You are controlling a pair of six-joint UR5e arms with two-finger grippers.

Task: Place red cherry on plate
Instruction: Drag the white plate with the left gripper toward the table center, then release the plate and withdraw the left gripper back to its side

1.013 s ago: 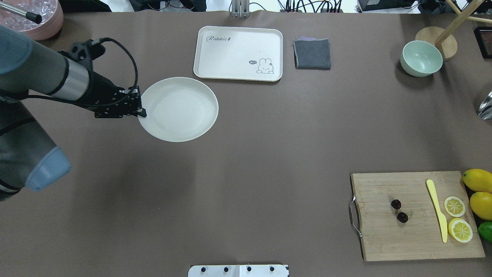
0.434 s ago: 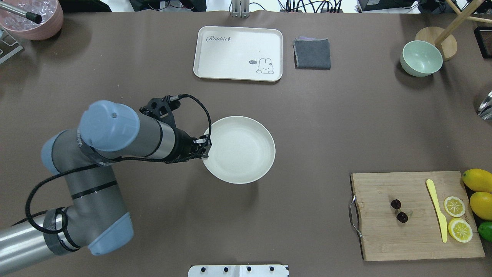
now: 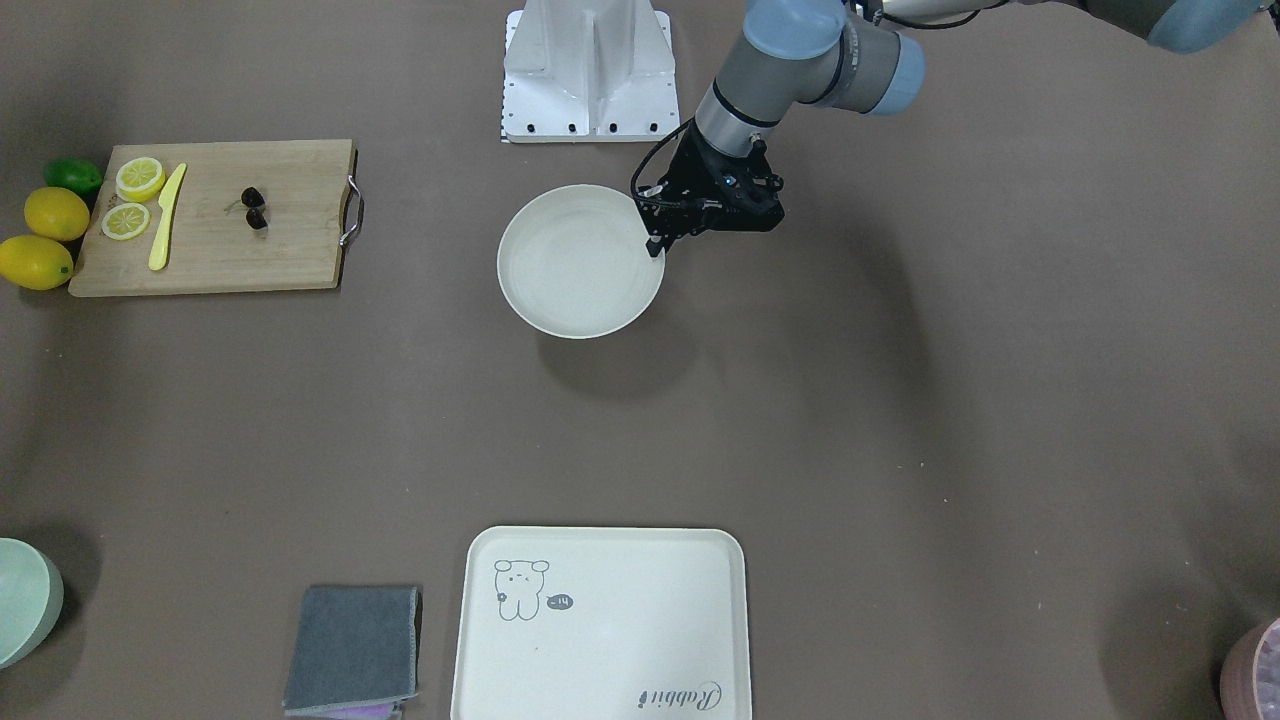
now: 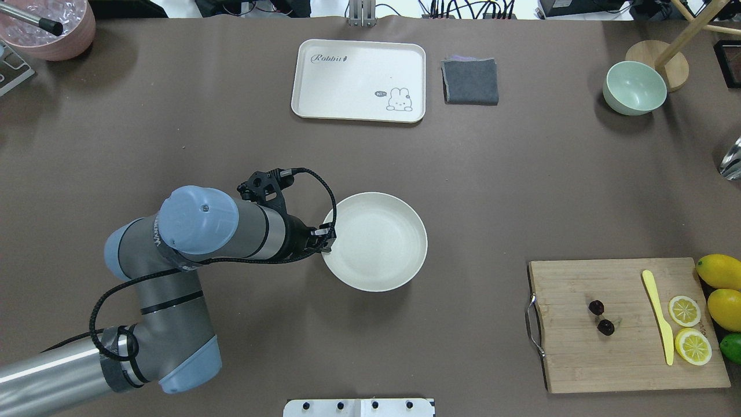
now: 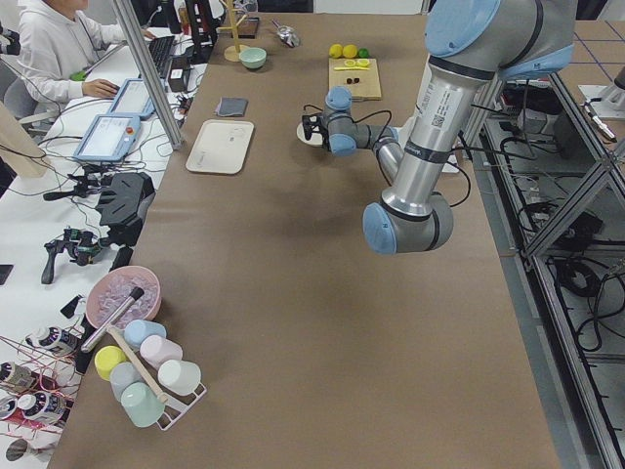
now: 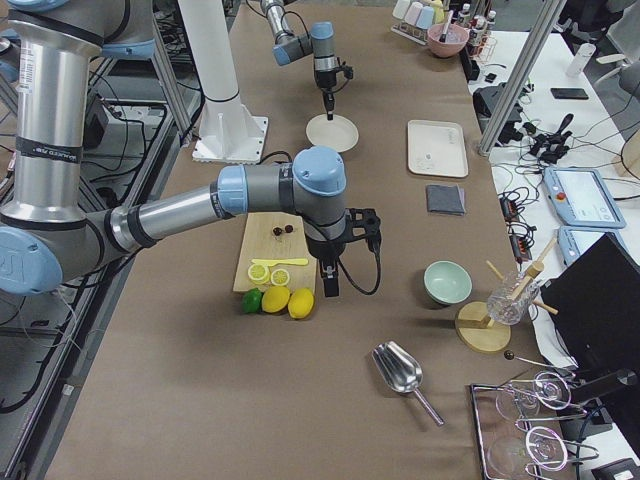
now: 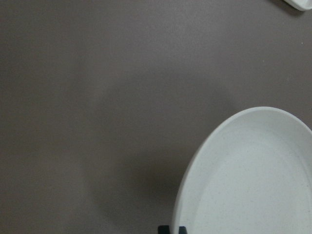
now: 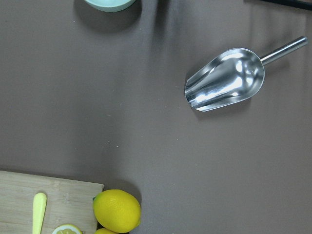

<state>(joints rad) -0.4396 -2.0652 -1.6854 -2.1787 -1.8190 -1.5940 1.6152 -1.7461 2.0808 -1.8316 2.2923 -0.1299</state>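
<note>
Next, my left gripper lets go of the cream plate on the open table (image 3: 597, 317) between the white base and the cream tray.
The red cherry (image 4: 601, 317), a pair of dark round fruits, lies on the wooden cutting board (image 4: 579, 359) at the right; it also shows in the front view as the cherry (image 3: 253, 207). The cream plate (image 4: 382, 243) hangs a little above the table's middle and casts a shadow. My left gripper (image 4: 327, 238) is shut on the plate's left rim; the left wrist view shows the plate (image 7: 253, 180) with dark fingertips (image 7: 164, 229) at its edge. My right gripper (image 6: 327, 285) hangs beside the board near the lemons, and I cannot tell its state.
A cream tray (image 4: 359, 81), a grey cloth (image 4: 470, 81) and a mint bowl (image 4: 634, 87) line the far side. A yellow knife (image 4: 658, 315), lemon slices (image 4: 685, 311) and whole lemons (image 4: 721, 271) sit by the cherry. A metal scoop (image 8: 226, 80) lies under the right wrist.
My left arm has carried the plate from beside the tray to the right and toward the robot, to the table's middle. The cherry has stayed on the board.
</note>
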